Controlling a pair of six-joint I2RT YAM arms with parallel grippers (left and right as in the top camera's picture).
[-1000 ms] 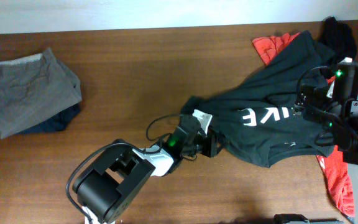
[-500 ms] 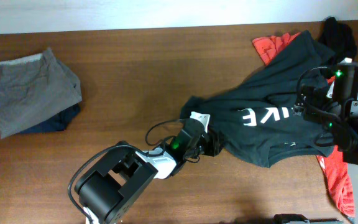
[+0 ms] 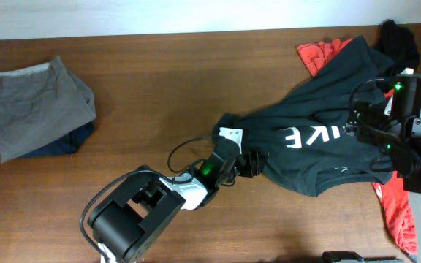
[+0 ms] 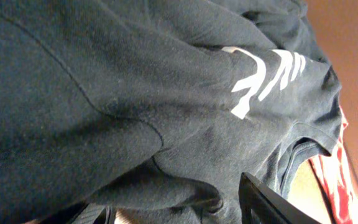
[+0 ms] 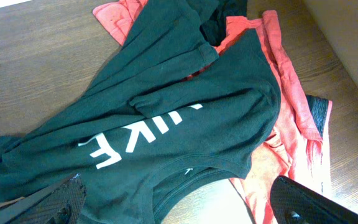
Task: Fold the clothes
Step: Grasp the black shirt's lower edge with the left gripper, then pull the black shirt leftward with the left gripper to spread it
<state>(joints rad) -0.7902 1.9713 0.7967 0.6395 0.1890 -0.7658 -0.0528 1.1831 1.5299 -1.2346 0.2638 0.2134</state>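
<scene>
My left gripper is to take the rolled fold point(image 4: 160, 190) of the black T-shirt, which lies bunched over the coral-red T-shirt, and pull it toward the folded stack before folding.
A black T-shirt point(image 3: 305, 124) with white block lettering lies crumpled from the table's middle to the upper right. In the left wrist view the black T-shirt point(image 4: 135, 81) fills the frame. My left gripper point(image 3: 248, 165) sits at its lower left edge, jaws apart, and a rolled fold of black cloth lies loose between the left gripper's point(image 4: 176, 210) fingers. The coral-red T-shirt point(image 5: 284, 124) lies partly under the black one, and a smaller black piece point(image 3: 399, 40) is at the far right. My right gripper point(image 5: 185, 208) hovers wide open over the shirt's neckline, holding nothing.
A stack of folded grey and dark blue garments point(image 3: 35, 109) lies at the table's left end. The table's point(image 3: 159, 80) back edge meets a white wall. The right arm's base and cables point(image 3: 419, 120) stand at the right edge.
My left gripper's jaws have opened and let go of the shirt's edge. The white part on my left gripper has shifted slightly left. The right arm has not moved.
</scene>
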